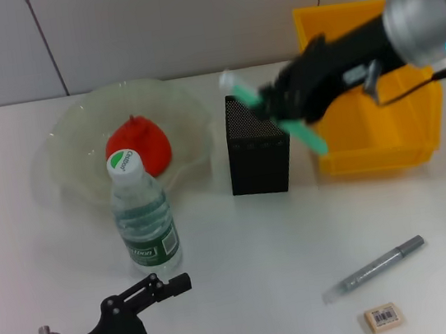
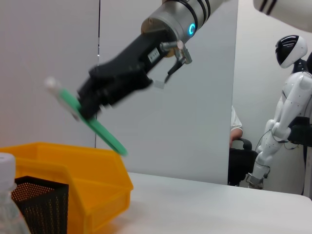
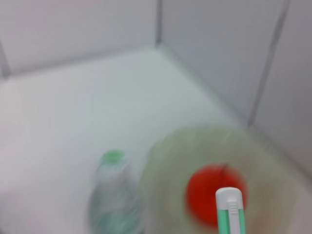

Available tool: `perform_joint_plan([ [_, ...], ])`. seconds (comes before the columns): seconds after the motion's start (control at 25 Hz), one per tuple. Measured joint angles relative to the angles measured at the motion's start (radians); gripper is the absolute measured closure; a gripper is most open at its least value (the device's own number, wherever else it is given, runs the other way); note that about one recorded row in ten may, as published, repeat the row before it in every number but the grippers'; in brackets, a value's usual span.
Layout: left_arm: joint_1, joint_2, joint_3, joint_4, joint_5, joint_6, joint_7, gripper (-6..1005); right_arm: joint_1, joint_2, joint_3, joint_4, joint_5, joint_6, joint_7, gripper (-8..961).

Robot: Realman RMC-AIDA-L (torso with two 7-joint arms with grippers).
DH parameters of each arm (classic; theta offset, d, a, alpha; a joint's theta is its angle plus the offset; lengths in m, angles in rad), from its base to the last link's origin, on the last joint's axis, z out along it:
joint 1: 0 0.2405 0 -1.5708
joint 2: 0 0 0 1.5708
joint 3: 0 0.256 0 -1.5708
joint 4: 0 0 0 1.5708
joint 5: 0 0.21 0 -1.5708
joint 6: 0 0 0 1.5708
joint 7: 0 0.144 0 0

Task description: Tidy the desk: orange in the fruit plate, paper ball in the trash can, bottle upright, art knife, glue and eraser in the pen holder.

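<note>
Next, my right gripper releases the art knife inside the black mesh pen holder (image 1: 238, 118), against the holder's side closest to the fruit plate.
My right gripper (image 1: 268, 102) is shut on a green-and-white art knife (image 1: 306, 134), held tilted in the air just above the black mesh pen holder (image 1: 258, 149). From the left wrist, this gripper (image 2: 90, 105) and the knife (image 2: 105, 134) hang over the yellow trash can (image 2: 92, 180). The orange (image 1: 137, 144) lies in the pale-green fruit plate (image 1: 67, 122). In front of the plate the bottle (image 1: 143, 220) stands upright. A grey glue stick (image 1: 374, 269) and the tan eraser (image 1: 384, 317) lie on the table at the front right. My left gripper (image 1: 198, 316) rests open at the front left. The paper ball is out of view.
The trash can (image 1: 378, 145) stands right beside the pen holder, at the back right. A white wall runs behind the table. In the left wrist view, a white humanoid robot (image 2: 287, 112) stands beyond the table's far edge.
</note>
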Motion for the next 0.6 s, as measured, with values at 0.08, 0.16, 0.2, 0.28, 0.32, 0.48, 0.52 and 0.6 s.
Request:
perform_joint_plan([
  [0.08,-0.001,0.0,0.001,0.0,0.0,0.0,0.0,173,-0.043,0.001,0.021,0.003,0.074,0.08,-0.062,777],
  [0.16,-0.002,0.0,0.001,0.0,0.0,0.0,0.0,173,-0.082,0.002,0.023,-0.022,0.166,0.162,-0.139,776],
  [0.2,-0.003,0.0,0.001,0.0,0.0,0.0,-0.001,173,-0.107,0.003,0.019,-0.075,0.261,0.233,-0.229,776],
  [0.28,-0.003,0.0,0.001,0.0,0.0,0.0,-0.001,172,-0.115,0.003,0.018,-0.107,0.311,0.263,-0.276,775],
  [0.32,-0.003,0.0,0.001,0.0,0.0,0.0,-0.001,172,-0.124,0.003,0.019,-0.173,0.403,0.301,-0.363,775],
  [0.48,-0.003,0.0,0.0,0.0,0.0,0.0,-0.002,172,-0.14,0.004,0.027,-0.288,0.571,0.327,-0.542,773],
  [0.52,-0.003,0.0,0.0,0.0,0.0,0.0,-0.002,172,-0.156,0.004,0.029,-0.355,0.673,0.335,-0.661,773],
  [0.6,-0.003,0.0,0.0,0.0,0.0,0.0,-0.003,173,-0.171,0.004,0.025,-0.436,0.787,0.335,-0.807,773],
])
